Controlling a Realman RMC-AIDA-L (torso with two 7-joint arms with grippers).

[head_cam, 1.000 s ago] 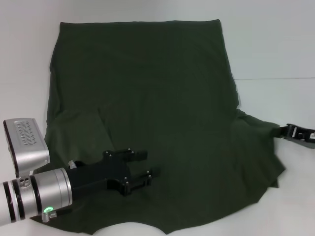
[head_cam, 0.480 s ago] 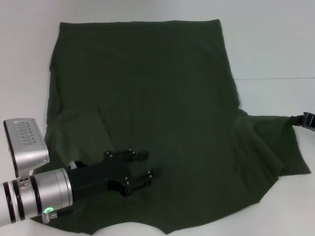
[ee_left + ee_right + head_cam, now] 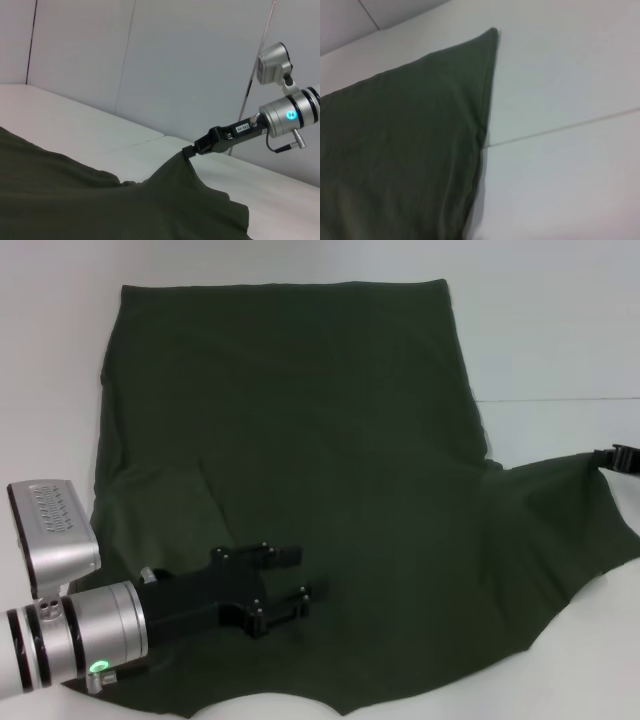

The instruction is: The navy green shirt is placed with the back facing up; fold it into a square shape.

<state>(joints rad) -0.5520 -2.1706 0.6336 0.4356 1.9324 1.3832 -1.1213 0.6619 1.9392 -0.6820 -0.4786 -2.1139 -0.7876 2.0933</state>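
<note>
My right gripper needs to lay the stretched sleeve tip down on the back of the shirt, inward from that sleeve's armpit (image 3: 402,451).
The navy green shirt (image 3: 300,420) lies spread flat on the white table, plain side up. My left gripper (image 3: 302,575) rests low over its near-left part, fingers open with only flat cloth under them. At the far right edge, my right gripper (image 3: 608,457) is shut on the tip of the shirt's right sleeve (image 3: 560,530) and holds it stretched outward. The left wrist view shows that right gripper (image 3: 191,151) pinching the sleeve tip, lifted a little off the table, with the shirt (image 3: 100,200) sloping down from it. The right wrist view shows a far corner of the shirt (image 3: 395,150).
The white table (image 3: 560,330) extends beyond the shirt at the back and right, with a thin seam line (image 3: 560,400) crossing its right side. A pale panelled wall (image 3: 150,60) stands behind the table in the left wrist view.
My right gripper has moved outward to the right and slightly farther back, drawing the bunched sleeve out into a stretched flap. The left arm has stayed put.
</note>
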